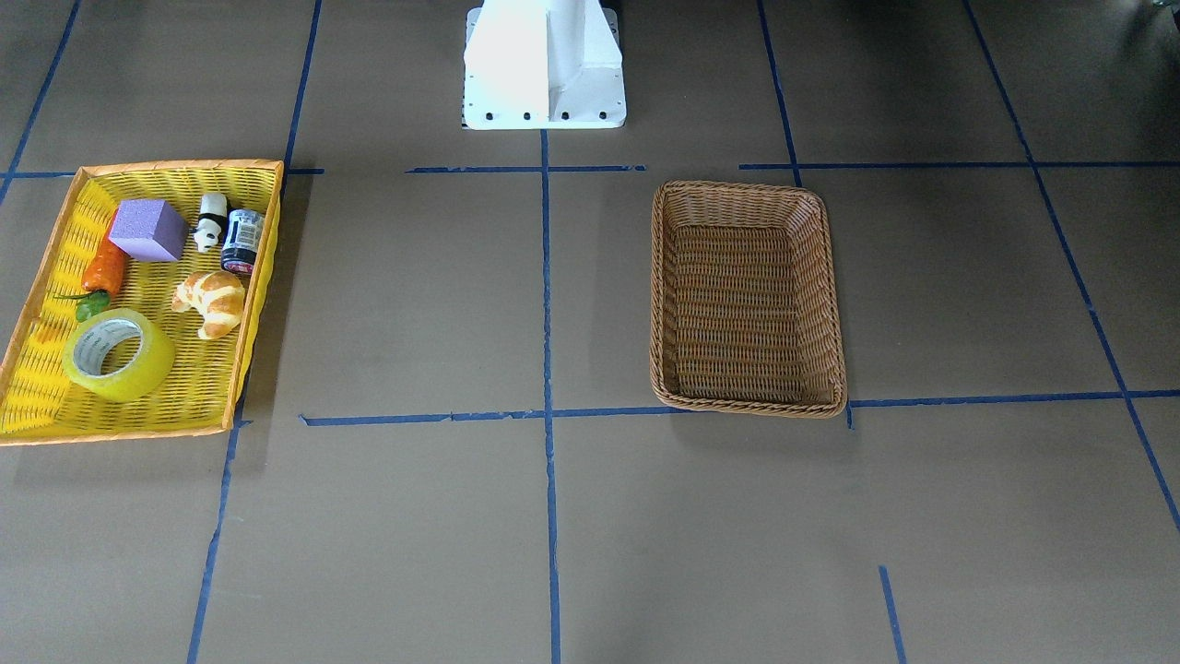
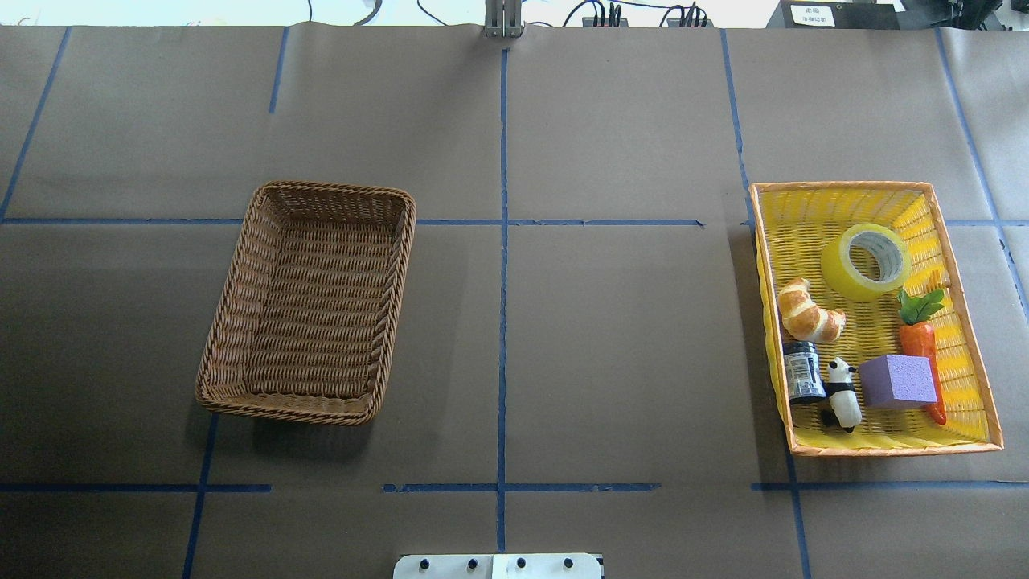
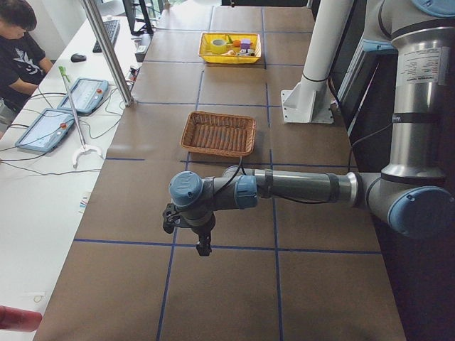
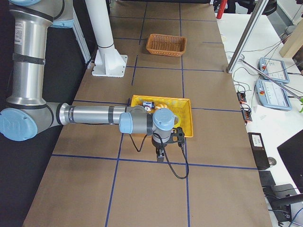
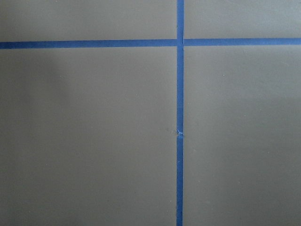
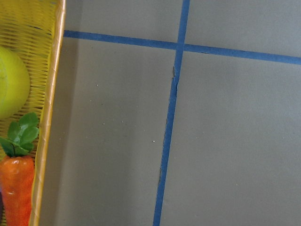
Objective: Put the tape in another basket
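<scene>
I will close my right gripper on the side of the tape [image 1: 78, 352] [image 6: 21, 84] that faces away from the croissant, with one finger inside the hole of the tape.
The tape [image 1: 138, 369], a yellow-green roll with a white-grey core, lies in the yellow orange-rimmed tray [image 1: 175, 166] at the table's right end; it also shows in the overhead view [image 2: 844, 269] and at the right wrist view's left edge [image 6: 9, 82]. The brown wicker basket [image 2: 233, 297] stands empty on the left half [image 1: 747, 189]. My left gripper [image 3: 202, 245] hangs over bare table beyond the wicker basket. My right gripper [image 4: 161, 156] hangs over bare table just past the tray. Both show only in side views, so I cannot tell whether they are open or shut.
The tray also holds a croissant [image 2: 808, 311], a carrot [image 2: 920, 342], a purple block [image 2: 898, 379], a panda figure [image 2: 842, 392] and a small dark jar [image 2: 802, 371]. The white robot base [image 1: 544, 65] stands at the table's middle edge. A person [image 3: 18, 50] sits at a side desk.
</scene>
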`<state>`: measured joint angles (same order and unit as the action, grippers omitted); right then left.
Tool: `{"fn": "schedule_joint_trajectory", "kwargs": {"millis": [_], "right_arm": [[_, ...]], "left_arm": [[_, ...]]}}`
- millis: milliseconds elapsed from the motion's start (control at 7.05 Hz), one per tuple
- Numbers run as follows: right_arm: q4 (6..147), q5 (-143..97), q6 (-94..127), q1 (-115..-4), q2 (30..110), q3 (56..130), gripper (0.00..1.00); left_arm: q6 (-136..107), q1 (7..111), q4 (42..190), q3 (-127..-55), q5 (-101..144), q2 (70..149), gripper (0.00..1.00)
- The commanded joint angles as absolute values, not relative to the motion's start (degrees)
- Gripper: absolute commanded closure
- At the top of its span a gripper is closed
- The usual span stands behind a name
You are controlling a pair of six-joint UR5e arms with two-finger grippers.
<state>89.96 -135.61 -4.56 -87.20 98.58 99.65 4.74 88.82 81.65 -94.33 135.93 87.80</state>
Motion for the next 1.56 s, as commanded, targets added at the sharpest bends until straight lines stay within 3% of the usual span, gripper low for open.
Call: {"fn": "schedule_joint_trajectory", "kwargs": {"millis": [0, 284, 709, 1418], "right_arm": [[85.6, -135.9, -4.2, -87.1, 98.9, 99.3, 0.00], [83.0, -138.6, -2.1, -83.0, 96.4, 99.7, 0.00], [82.6, -138.1, 18.6, -71.7, 83.1, 96.9, 0.00], [82.5, -133.3, 18.5, -63.5, 79.3, 88.4, 0.08]], "left_arm": [[4.7, 88.9, 83.7, -94.7, 136.8, 87.7, 0.00], [5.0, 88.9, 84.7, -94.7, 137.5, 87.8, 0.00], [4.7, 88.9, 87.3, -94.5, 137.5, 87.7, 0.00], [4.7, 88.9, 87.3, -93.8, 137.6, 87.8, 0.00]]}}
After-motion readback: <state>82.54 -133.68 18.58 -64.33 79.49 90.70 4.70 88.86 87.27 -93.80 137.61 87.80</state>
